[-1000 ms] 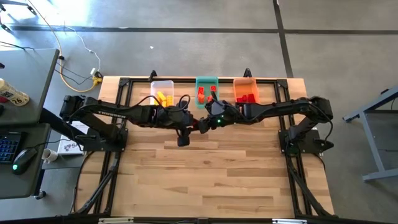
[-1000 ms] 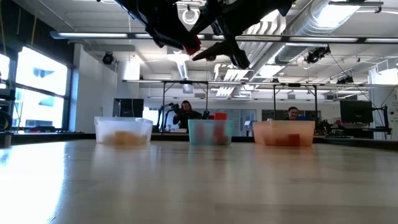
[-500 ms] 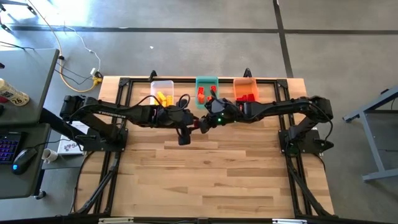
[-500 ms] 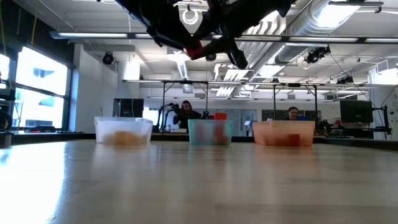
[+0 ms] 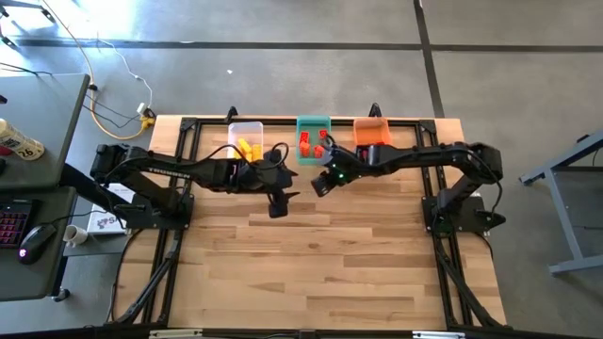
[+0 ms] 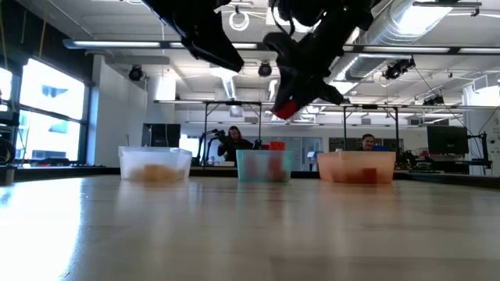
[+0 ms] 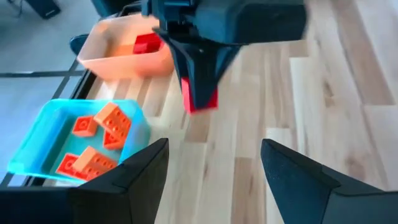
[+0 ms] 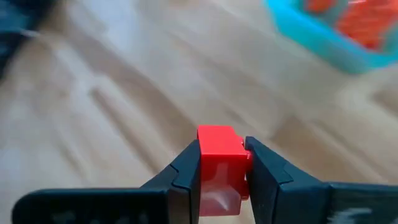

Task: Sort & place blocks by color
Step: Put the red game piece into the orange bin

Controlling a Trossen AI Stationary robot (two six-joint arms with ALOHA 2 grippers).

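Next, I let go of the red block, still high above the table's middle, with my right gripper among the other red blocks in the orange bin's near half (image 5: 376,153).
A red block (image 8: 219,158) hangs high above the table's middle, with my right gripper (image 5: 318,188) shut on it. My left gripper (image 5: 280,202) stands open just to its left, its fingers (image 7: 143,174) apart and clear of the block (image 7: 199,99). Along the far edge stand three bins. The clear bin (image 5: 247,141) holds yellow blocks. The teal bin (image 7: 74,143) holds orange blocks, and the orange bin (image 7: 124,53) holds red ones. My right gripper pinches the red block by two opposite sides (image 8: 205,155) between its two fingers (image 8: 264,174). The fingers slant down toward the table's left. The block's end (image 6: 285,109) sticks out past the fingertips, lifted well clear of the table.
The wooden tabletop (image 5: 320,264) stretches bare from the arms to the near edge. The three bins sit side by side at the far edge, behind both grippers. People sit at desks in the room beyond the table.
The red block has passed from my left gripper to my right. My left gripper has let go and opened, staying in place. My right gripper has tipped downward and carried the block down and toward the table's right, away from the left gripper.
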